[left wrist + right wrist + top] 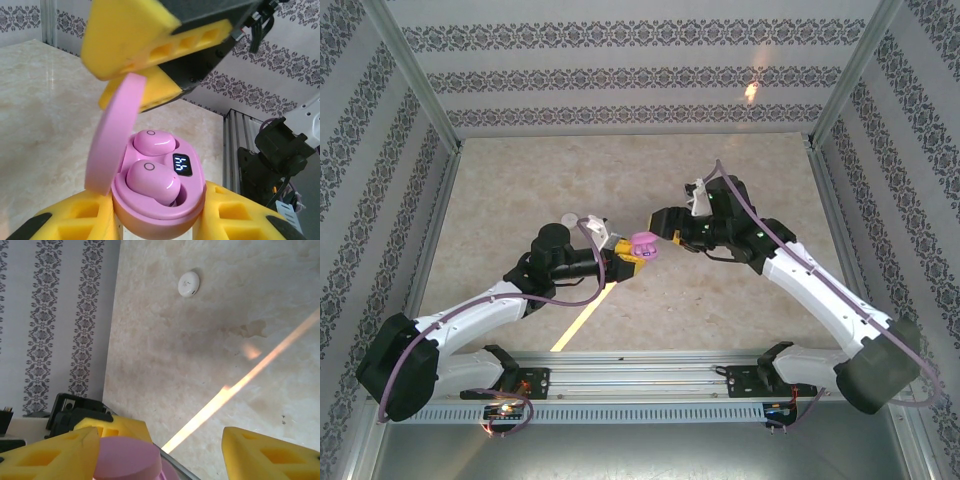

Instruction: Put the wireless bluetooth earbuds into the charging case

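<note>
The lid is open next to the seated earbuds, so next my right gripper shuts the lid, then takes the case (pixel 159 219) from my left gripper and puts it down.
An open purple charging case (pixel 159 221) sits clamped between the yellow fingers (pixel 75 225) of my left gripper (pixel 157 222), held above the table. Its lid (pixel 114 137) stands up on the left. Two purple earbuds (pixel 154 142) (pixel 152 182) lie in its wells beside a lit number display (pixel 182 164). My right gripper (pixel 160 452) is open, its fingers (pixel 130 35) hovering just above and around the lid (pixel 127 460), one finger close to the lid's edge. From above, the case (pixel 645 245) sits between left gripper (pixel 632 252) and right gripper (pixel 667 228). No whitish earbuds are visible.
A closed round white case (pixel 189 283) lies on the beige table (pixel 520 180), just behind the left arm (pixel 570 218). A bright streak of light (pixel 582 318) crosses the table. Patterned walls and metal posts enclose the workspace.
</note>
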`<state>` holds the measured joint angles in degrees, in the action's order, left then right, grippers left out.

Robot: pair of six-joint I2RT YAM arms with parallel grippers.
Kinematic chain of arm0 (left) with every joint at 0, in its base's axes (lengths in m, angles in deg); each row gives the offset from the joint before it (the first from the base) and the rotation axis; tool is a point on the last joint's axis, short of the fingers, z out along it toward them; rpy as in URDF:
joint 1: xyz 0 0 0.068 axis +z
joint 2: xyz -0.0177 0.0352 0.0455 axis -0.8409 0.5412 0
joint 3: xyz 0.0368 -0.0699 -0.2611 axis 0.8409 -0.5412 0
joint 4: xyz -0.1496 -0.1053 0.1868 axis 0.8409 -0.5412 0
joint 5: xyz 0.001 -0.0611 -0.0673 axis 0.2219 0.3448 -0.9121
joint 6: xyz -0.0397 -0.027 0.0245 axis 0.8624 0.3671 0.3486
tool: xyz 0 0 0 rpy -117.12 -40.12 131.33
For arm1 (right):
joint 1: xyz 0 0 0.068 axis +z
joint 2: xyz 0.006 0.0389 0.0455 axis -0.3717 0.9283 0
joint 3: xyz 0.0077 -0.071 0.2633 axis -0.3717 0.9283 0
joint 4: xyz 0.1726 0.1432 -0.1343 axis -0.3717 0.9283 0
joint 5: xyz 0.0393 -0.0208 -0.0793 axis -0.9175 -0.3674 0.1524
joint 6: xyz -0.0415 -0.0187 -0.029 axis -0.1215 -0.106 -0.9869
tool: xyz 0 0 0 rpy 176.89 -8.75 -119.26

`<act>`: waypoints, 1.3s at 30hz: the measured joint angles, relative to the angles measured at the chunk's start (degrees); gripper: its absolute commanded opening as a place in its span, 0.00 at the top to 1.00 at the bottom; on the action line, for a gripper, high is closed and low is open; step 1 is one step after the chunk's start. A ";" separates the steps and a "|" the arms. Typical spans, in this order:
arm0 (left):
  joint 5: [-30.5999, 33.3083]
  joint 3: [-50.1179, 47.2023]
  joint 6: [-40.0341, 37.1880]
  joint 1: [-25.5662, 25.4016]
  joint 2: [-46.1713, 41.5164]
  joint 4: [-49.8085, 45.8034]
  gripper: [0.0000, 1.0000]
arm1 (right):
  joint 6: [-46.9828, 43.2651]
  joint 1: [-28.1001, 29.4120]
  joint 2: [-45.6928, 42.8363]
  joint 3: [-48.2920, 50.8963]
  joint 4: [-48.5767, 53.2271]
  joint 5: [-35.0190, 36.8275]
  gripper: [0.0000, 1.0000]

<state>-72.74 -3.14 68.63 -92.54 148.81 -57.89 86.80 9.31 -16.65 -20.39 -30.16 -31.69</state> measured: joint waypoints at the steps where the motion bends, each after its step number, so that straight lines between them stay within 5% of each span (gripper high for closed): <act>1: 0.28 0.00 0.17 0.00 0.00 0.09 0.96 | 0.00 -0.02 -0.48 0.35 0.00 -0.13 0.35; 20: 1.27 0.00 3.28 0.00 1.25 5.88 0.96 | 11.78 0.63 -3.39 8.68 -12.37 -4.15 0.40; 28: 2.64 0.33 3.80 0.04 2.56 7.69 0.94 | 16.00 2.71 -2.62 9.03 -16.85 -5.86 0.66; 35: 3.80 0.33 3.98 0.09 2.43 7.56 0.79 | 18.45 2.38 -2.34 10.14 -20.28 -5.84 0.75; 39: 4.72 0.33 3.91 0.15 1.40 6.84 0.61 | 19.54 2.34 -1.95 10.34 -22.21 -6.47 0.76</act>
<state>-68.02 -2.81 72.55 -92.39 150.21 -51.05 106.34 11.65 -18.60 -10.05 -52.36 -38.16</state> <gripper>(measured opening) 0.334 0.340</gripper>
